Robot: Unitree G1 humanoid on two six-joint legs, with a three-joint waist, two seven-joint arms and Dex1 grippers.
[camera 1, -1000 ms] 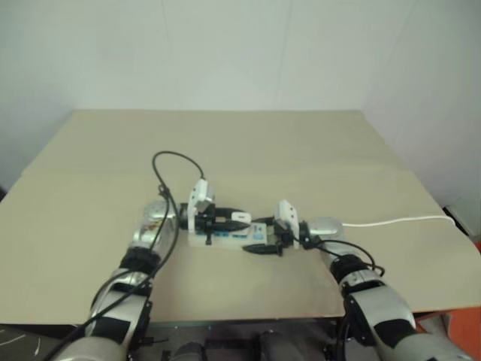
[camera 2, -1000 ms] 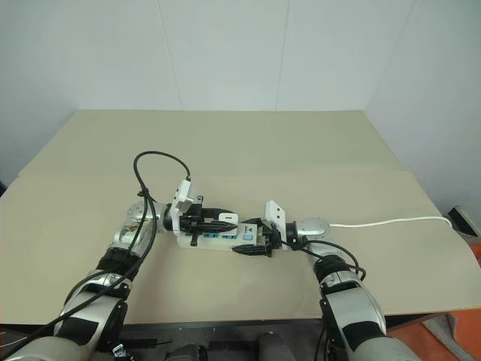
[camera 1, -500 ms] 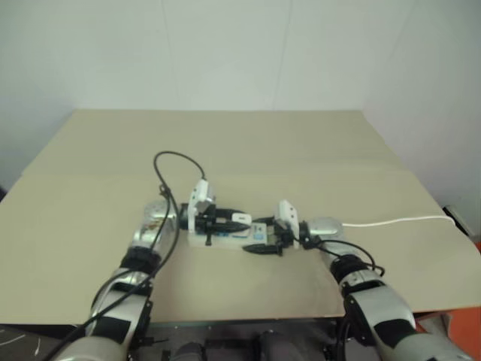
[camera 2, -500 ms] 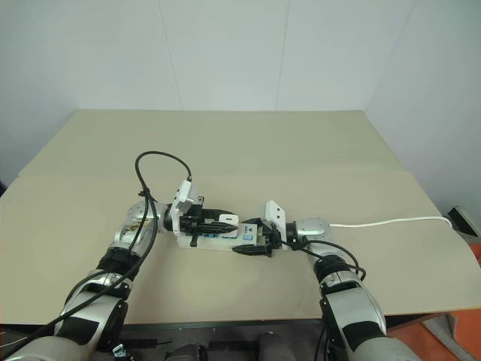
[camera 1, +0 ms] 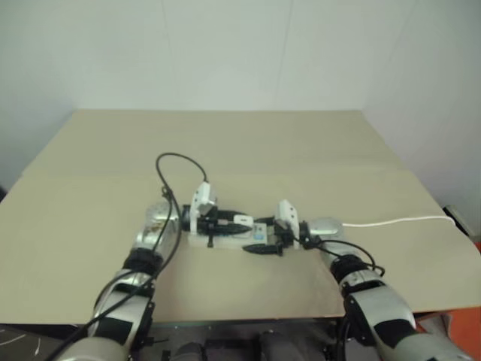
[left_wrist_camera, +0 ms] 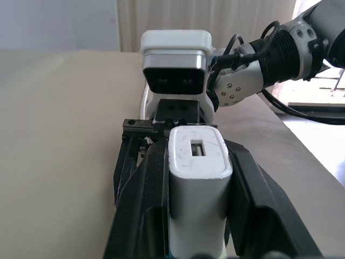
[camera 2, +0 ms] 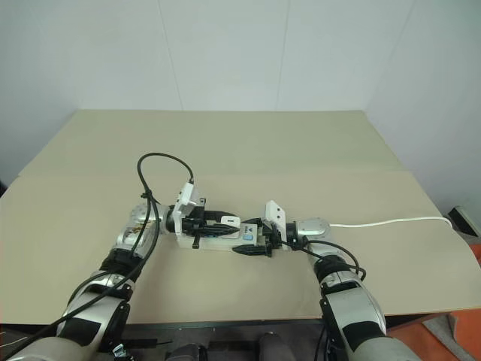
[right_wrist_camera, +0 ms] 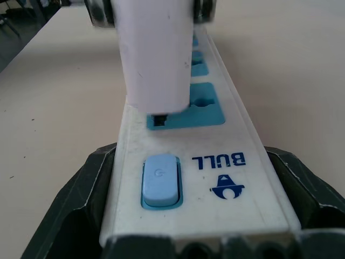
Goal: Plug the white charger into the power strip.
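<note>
Next, my left gripper releases the white charger once it is in the blue socket (camera 1: 243,231) that sits closest to the blue switch on the power strip.
The power strip (camera 2: 214,239), a long white bar with blue sockets, lies on the tan table. My right gripper (camera 2: 252,245) is shut on its switch end, one black finger (right_wrist_camera: 86,194) against each side of the strip (right_wrist_camera: 215,178). My left gripper (camera 2: 224,222) is shut on the white charger (left_wrist_camera: 197,172) and holds it level over the strip. The charger (right_wrist_camera: 156,59) hangs just above the blue socket (right_wrist_camera: 202,108) closest to the blue switch (right_wrist_camera: 159,181). A dark prong shows under it at that socket's edge.
The strip's thin white cable (camera 2: 391,221) runs off to the right edge of the table (camera 2: 301,143). A black cable (camera 2: 154,162) loops up from my left arm. White walls stand behind the table.
</note>
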